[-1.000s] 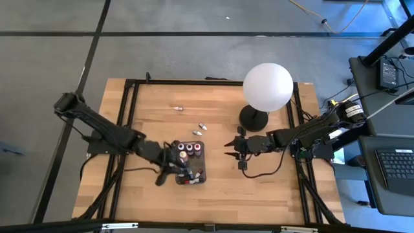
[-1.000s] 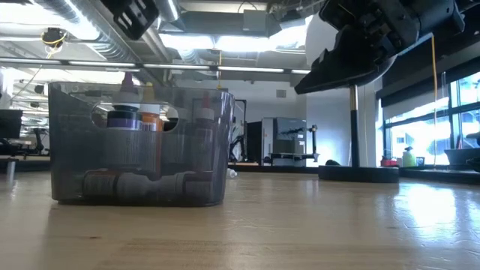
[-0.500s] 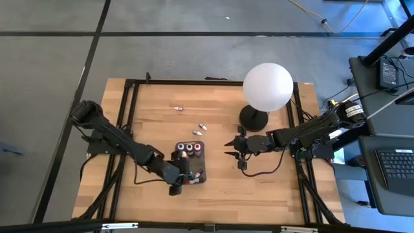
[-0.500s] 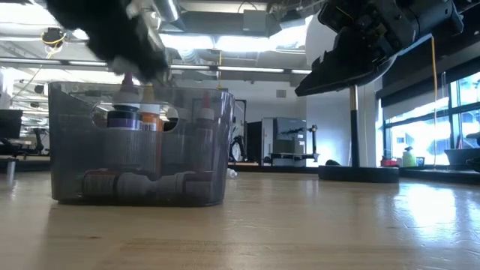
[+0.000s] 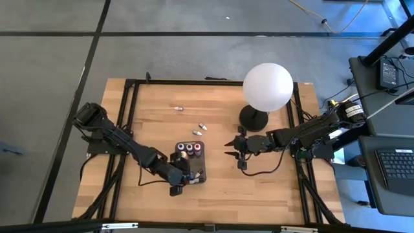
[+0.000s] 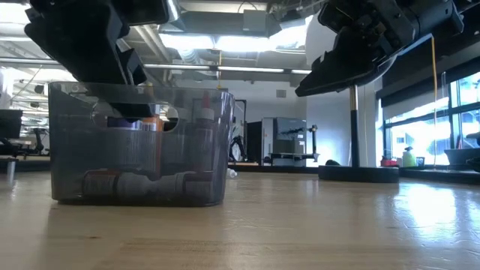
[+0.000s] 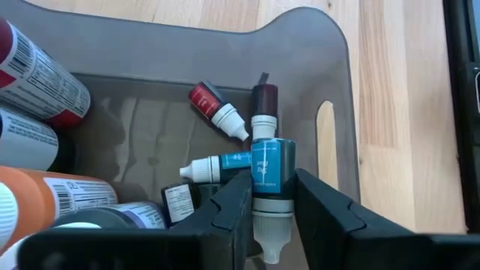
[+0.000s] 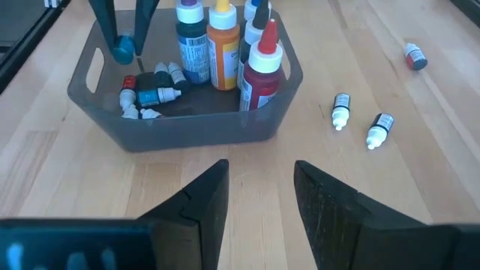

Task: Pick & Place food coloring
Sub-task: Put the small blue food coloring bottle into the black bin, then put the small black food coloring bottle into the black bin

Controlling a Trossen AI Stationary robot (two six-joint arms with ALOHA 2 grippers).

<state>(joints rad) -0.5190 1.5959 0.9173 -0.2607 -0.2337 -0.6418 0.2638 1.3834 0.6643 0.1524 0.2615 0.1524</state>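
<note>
I will close my right gripper on the white cap point(image 5: 204, 127) point(image 8: 375, 138) of the loose small bottle that is nearest the globe lamp.
The dark grey tray point(image 5: 189, 163) stands mid-table and holds several food coloring bottles, tall ones upright point(image 8: 222, 45) and small ones lying on its floor point(image 7: 217, 109). Three small bottles lie loose on the wood beyond it point(image 5: 179, 108) point(image 5: 202, 125) point(image 5: 196, 133). My left gripper point(image 7: 270, 191) hangs over the tray's near end point(image 5: 187, 179), shut on a small teal bottle point(image 7: 268, 169). My right gripper point(image 8: 259, 195) hovers open to the tray's right point(image 5: 228, 147), touching nothing. My left gripper pinches the small teal bottle by its body point(image 7: 270, 161) between its two fingers point(image 7: 232, 202). It comes from above, pointing down into the tray. The bottle is down inside the tray's near end point(image 8: 122, 49), and its white tip point(image 7: 270, 236) points back toward the wrist.
A big white globe lamp point(image 5: 267, 87) on a black base point(image 5: 253, 118) stands at the table's far right, just beyond my right arm. Bare wood lies to the tray's left, near side and right point(image 5: 259, 188). A black frame borders the table point(image 5: 129, 129).
My left gripper has swung from the tray's left side toward the table's near edge and come down to the tray's rim at its near end. Nothing on the table has moved.
</note>
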